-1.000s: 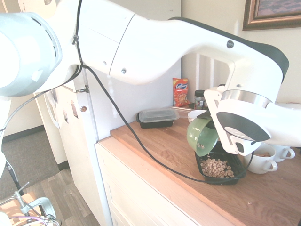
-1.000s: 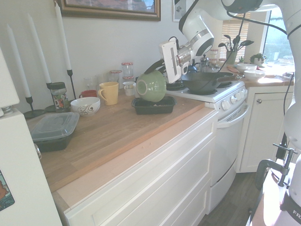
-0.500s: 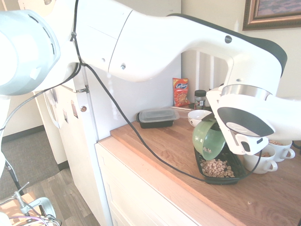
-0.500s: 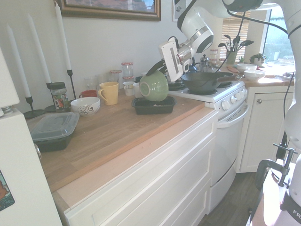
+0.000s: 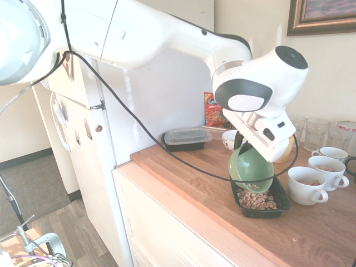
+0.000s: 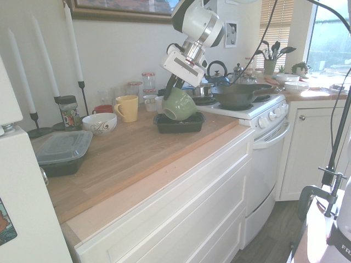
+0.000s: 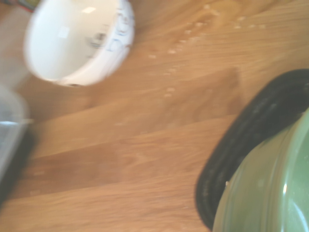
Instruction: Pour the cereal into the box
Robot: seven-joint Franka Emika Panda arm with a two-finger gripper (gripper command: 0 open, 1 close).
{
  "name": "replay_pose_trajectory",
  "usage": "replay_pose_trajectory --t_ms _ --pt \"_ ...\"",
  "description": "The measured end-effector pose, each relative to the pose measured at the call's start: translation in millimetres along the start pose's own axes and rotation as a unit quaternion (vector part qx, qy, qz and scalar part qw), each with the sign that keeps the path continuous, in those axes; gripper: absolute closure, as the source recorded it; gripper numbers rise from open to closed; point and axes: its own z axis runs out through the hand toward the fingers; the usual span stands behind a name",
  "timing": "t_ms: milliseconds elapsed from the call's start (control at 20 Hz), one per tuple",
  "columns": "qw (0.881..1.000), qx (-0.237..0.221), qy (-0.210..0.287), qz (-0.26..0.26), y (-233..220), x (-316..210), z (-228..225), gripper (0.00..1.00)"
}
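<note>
I need to let go of the green bowl, now hanging tipped on its side over the box, with my gripper on the bare counter (image 6: 129,150) (image 7: 123,215) between the lidded black container and the box.
The box (image 5: 281,202) is a shallow black tray on the wooden counter, seen from the other side as the box (image 6: 189,125). The cereal (image 5: 257,199) lies in a tan heap inside it. A green bowl (image 5: 251,167) hangs directly over the box, tipped partly on its side, with its lip just above the cereal. My gripper (image 5: 240,143) is shut on the bowl's rim from above. The second exterior view shows the gripper (image 6: 171,83) and the bowl (image 6: 178,104) over the box. Up close, the wrist view catches the bowl (image 7: 270,193) and the box's rim (image 7: 248,142).
Three white mugs (image 5: 303,186) stand right of the box, with glasses (image 5: 314,130) behind them. A white bowl (image 6: 99,123), a yellow mug (image 6: 127,108), a lidded black container (image 5: 186,138) and a snack packet (image 5: 213,108) sit along the counter. A stove with a pan (image 6: 241,96) adjoins it.
The wrist has swung up and rotated. The green bowl has begun turning from lying on its side back towards upright over the box.
</note>
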Motion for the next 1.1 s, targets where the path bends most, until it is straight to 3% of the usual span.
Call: replay_pose_trajectory --t_ms 200,450,850,1100 --pt "0.992 -0.073 0.098 -0.009 -31 -41 9 1.0" --pt "0.969 -0.14 0.199 -0.045 -75 -121 35 1.0" --pt "0.943 -0.185 0.254 -0.109 -124 -235 96 1.0" --pt "0.924 -0.211 0.283 -0.148 -131 -268 151 1.0"
